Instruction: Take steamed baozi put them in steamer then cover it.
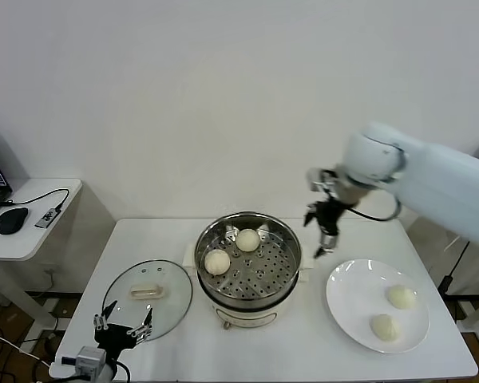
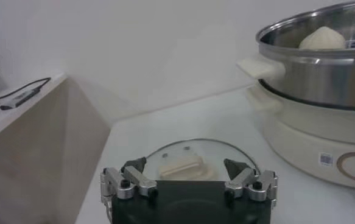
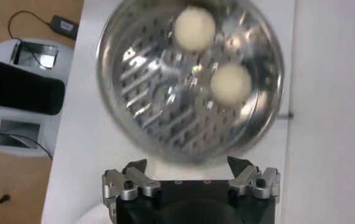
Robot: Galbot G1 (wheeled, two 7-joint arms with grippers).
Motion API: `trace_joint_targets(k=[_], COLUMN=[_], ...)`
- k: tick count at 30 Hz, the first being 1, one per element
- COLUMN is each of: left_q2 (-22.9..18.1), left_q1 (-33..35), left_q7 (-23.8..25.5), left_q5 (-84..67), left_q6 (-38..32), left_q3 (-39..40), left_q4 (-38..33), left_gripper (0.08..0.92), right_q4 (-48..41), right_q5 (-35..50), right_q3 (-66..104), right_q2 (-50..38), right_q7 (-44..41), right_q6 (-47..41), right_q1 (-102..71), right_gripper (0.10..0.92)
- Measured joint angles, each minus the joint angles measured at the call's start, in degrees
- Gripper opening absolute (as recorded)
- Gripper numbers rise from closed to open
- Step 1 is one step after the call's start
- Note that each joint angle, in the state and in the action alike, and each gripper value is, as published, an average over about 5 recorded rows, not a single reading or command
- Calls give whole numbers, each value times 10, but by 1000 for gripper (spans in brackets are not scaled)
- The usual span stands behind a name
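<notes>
Next, I close my right gripper on the sides of the near baozi (image 1: 385, 327) on the white plate, the one nearer the front edge of the table.
The steamer (image 1: 283, 271) stands mid-table, a steel perforated basket on a cream pot base. Two baozi lie inside it: one baozi (image 1: 217, 261) at its left, another baozi (image 1: 248, 239) toward the back; both also show in the right wrist view (image 3: 195, 28) (image 3: 231, 84). Two more baozi (image 1: 401, 296) (image 1: 384, 325) rest on the white plate (image 1: 355, 299) at the right. The glass cover (image 1: 169, 301) lies flat left of the steamer. My right gripper (image 1: 322, 243) hangs open and empty in the air between steamer and plate. My left gripper (image 1: 125, 327) is open, low by the cover's near edge.
A side table (image 1: 32, 231) at the left carries a mouse (image 1: 12, 219) and a cable. The work table's front edge runs just below the plate and the cover. The steamer's side handle (image 2: 260, 66) juts toward the left arm.
</notes>
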Motion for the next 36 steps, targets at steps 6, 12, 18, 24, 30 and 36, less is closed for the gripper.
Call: trace_joint_targets(k=[6, 12, 18, 24, 30, 36], left_q2=[-5, -6, -8, -9, -11, -12], left_q1=[10, 18, 25, 29, 27, 26], left_q7=[-1, -1, -1, -2, -1, -1], left_q5=[2, 9, 13, 15, 16, 18], left_q6=[1, 1, 1, 1, 1, 1], left_q3=[4, 5, 5, 5, 5, 7], left_q4=[-2, -2, -1, 6, 11, 14], left_gripper=[823, 823, 823, 823, 823, 823], right_q4=[17, 21, 20, 13, 2, -10], right_q5=[-73, -135, -180, -213, -237, -254], right_q3=[64, 142, 214, 273, 312, 338], right_q2=[-73, -108, -121, -122, -114, -106], right_q7=[-8, -12, -11, -5, 0, 6], right_q6=[38, 67, 83, 94, 102, 108], right_q1=[-100, -213, -317, -404, -466, -508], right_gripper=[823, 823, 823, 823, 823, 823])
